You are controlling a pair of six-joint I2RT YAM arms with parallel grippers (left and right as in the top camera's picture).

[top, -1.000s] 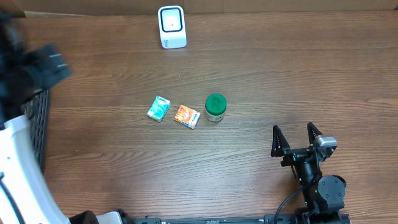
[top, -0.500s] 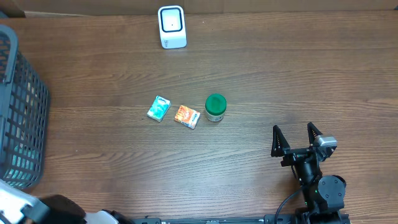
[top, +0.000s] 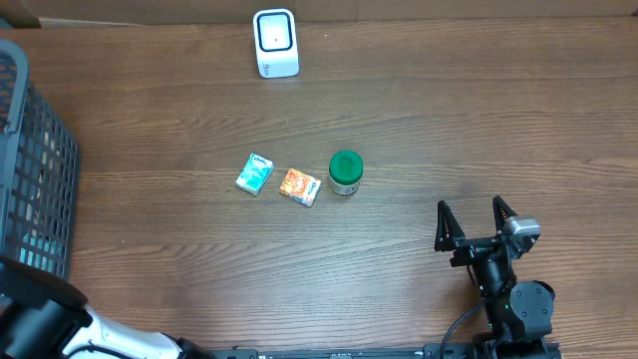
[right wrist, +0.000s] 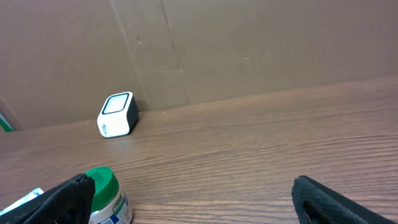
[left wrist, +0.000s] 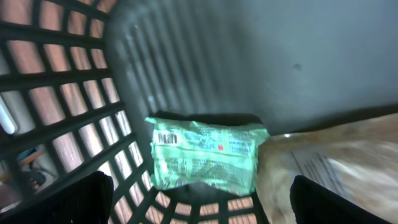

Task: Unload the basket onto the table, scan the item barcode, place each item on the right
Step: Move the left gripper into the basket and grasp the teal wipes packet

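The robot's left gripper will next move down to the green packet in the basket and grab its end (top: pixel 38 242) (left wrist: pixel 241 155) beside the beige packet.
A white barcode scanner (top: pixel 275 43) stands at the table's far edge and also shows in the right wrist view (right wrist: pixel 118 114). Three items lie mid-table: a teal box (top: pixel 254 174), an orange box (top: pixel 299 186) and a green-lidded jar (top: pixel 346 172). My right gripper (top: pixel 474 224) rests open near the front right, apart from them; the jar (right wrist: pixel 106 196) stands well away from its left finger. My left gripper (left wrist: pixel 202 211) is open over the basket's inside, above a green packet (left wrist: pixel 205 155) and a beige packet (left wrist: pixel 329 168). It holds nothing.
A dark mesh basket (top: pixel 30 170) stands at the table's left edge. My left arm (top: pixel 50 324) shows blurred at the front left corner. A brown cardboard wall (right wrist: pixel 249 43) runs behind the scanner.
My left arm has swept from over the basket's top at the left edge down to the front left corner, uncovering the basket. The right arm and the mid-table items have not moved.
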